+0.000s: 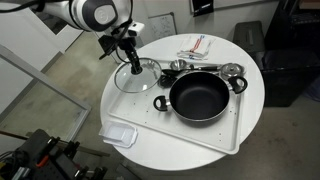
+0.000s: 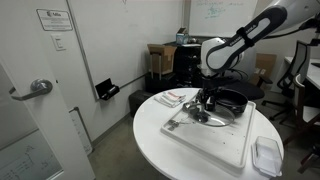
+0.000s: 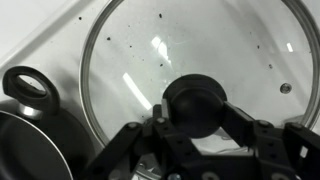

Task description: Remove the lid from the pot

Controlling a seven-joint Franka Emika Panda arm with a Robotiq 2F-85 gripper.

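My gripper needs to let go of the glass lid on the white tray (image 1: 146, 85) next to the black pot's loop handle.
The pot (image 1: 198, 96) is black and uncovered, standing on the white tray (image 1: 205, 135); it also shows in an exterior view (image 2: 230, 102), and its edge and loop handle show in the wrist view (image 3: 27, 88). The glass lid (image 1: 137, 77) is held up by my gripper over the tray beside the pot, apart from it. In the wrist view the lid (image 3: 200, 40) fills the frame and my gripper (image 3: 193, 112) is shut round its dark knob (image 3: 195, 98). My gripper (image 1: 128, 58) stands straight over the lid, as the exterior view (image 2: 205, 97) also shows.
A metal strainer and other metal ware (image 1: 208, 68) lie on the tray behind the pot. A clear plastic container (image 1: 120, 133) sits at the table's near edge and also shows in an exterior view (image 2: 266, 155). A red-and-white tea towel (image 1: 195, 45) lies at the back.
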